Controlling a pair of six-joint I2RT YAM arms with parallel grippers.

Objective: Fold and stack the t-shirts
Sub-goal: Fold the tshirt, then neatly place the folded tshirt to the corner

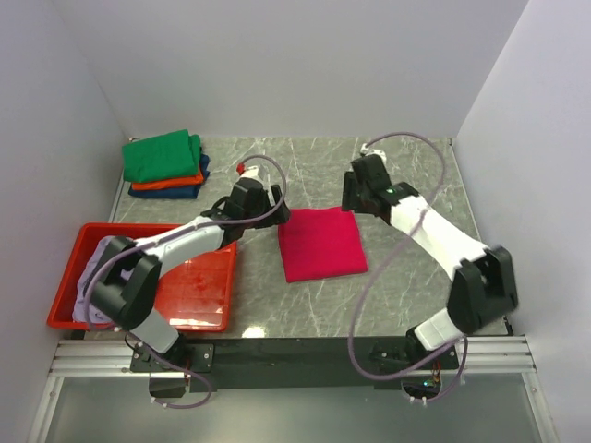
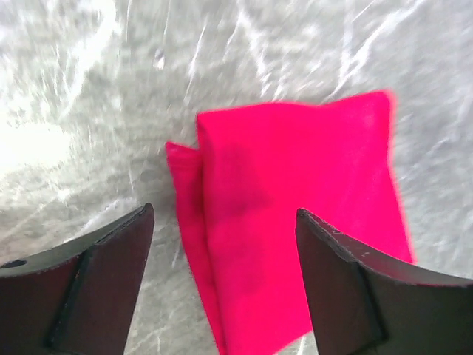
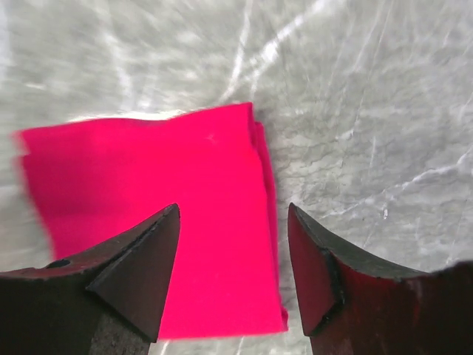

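The pink t-shirt has a side that faces the red tray. I will close my left gripper on the middle of the side (image 1: 283,246) of the shirt there.
A crimson-pink t-shirt (image 1: 320,243) lies folded into a flat rectangle on the marble table. My left gripper (image 1: 273,205) hovers above its far left corner, open and holding nothing; its wrist view has the pink shirt (image 2: 295,200) beneath the left gripper (image 2: 224,214). My right gripper (image 1: 354,196) is open over the far right corner, and the pink shirt (image 3: 148,170) shows below the right gripper (image 3: 233,208). A folded pile stands at the far left: green t-shirt (image 1: 162,154) over orange (image 1: 162,183) over dark blue (image 1: 175,193). A pale lavender t-shirt (image 1: 85,277) lies crumpled in the tray.
The red plastic tray (image 1: 199,286) sits at the near left, partly under my left arm. White walls enclose the table on the left, back and right. Grey marble (image 1: 416,175) shows around the pink shirt.
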